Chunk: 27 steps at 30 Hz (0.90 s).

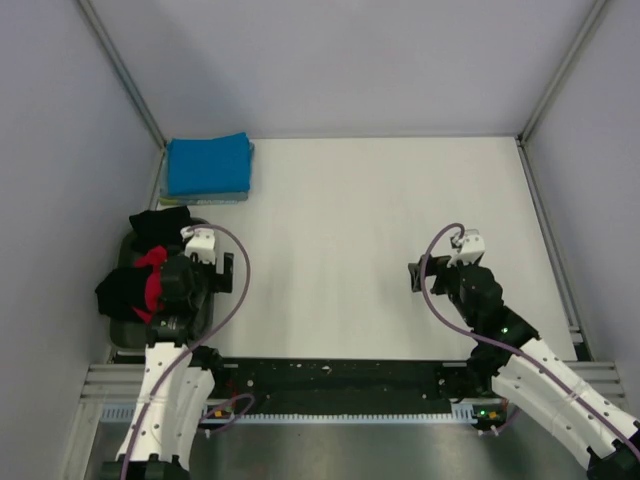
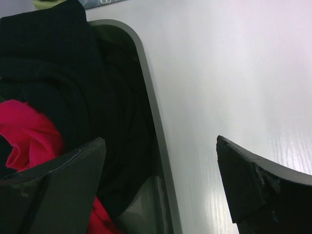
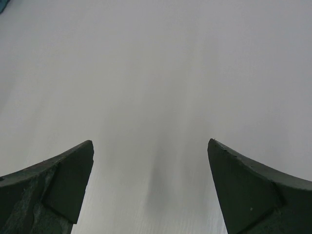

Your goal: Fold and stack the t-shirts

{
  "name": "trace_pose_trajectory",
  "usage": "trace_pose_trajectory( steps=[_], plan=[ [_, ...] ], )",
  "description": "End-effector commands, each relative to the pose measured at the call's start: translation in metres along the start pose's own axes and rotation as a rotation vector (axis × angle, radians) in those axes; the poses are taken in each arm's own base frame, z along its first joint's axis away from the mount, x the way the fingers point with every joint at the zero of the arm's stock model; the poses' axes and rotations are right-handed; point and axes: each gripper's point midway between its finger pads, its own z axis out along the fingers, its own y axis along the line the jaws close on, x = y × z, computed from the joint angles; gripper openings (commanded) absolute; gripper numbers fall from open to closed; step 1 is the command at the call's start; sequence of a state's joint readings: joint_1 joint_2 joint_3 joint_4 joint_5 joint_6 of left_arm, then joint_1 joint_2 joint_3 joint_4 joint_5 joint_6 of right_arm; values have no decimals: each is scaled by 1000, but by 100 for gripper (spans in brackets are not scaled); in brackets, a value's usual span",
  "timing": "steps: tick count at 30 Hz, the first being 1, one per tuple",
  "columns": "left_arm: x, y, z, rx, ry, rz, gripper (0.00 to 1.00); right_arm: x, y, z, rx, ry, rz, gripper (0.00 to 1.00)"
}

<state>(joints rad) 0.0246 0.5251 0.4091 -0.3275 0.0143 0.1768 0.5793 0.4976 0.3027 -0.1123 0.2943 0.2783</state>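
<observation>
Next, my left gripper grabs the black and red t-shirt by the bunched far fold (image 1: pixel 153 259) (image 2: pixel 36 138) of its red part, where it lies between the black parts in the tub.
A folded bright blue t-shirt (image 1: pixel 208 164) lies on a small stack at the table's far left. A crumpled black and red t-shirt (image 1: pixel 152 282) fills the dark tub (image 1: pixel 128 250) at the left edge. In the left wrist view the black cloth (image 2: pixel 53 68) and red cloth (image 2: pixel 27 134) lie inside the tub's rim (image 2: pixel 146 83). My left gripper (image 1: pixel 205 268) is open and empty, hovering over the tub's right rim. My right gripper (image 1: pixel 435 270) is open and empty over bare table at the right.
Grey walls close in the white table (image 1: pixel 380 230) on the left, far and right sides. A black rail (image 1: pixel 340 375) runs along the near edge between the arm bases. A pale green layer (image 1: pixel 205 198) shows under the blue shirt.
</observation>
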Motion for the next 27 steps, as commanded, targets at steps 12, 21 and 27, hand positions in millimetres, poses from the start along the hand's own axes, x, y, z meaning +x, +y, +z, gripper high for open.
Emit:
trace_pose_trajectory(
  steps=[12,21,27],
  plan=[
    [-49,123,-24,-278,389,261,94,-66,77,-9,-329,65,-34,99],
    [-12,137,-5,-98,582,-59,77,-62,87,-6,-372,155,-92,99],
    [1,121,13,8,580,-93,69,-67,88,-4,-360,155,-59,99]
  ],
)
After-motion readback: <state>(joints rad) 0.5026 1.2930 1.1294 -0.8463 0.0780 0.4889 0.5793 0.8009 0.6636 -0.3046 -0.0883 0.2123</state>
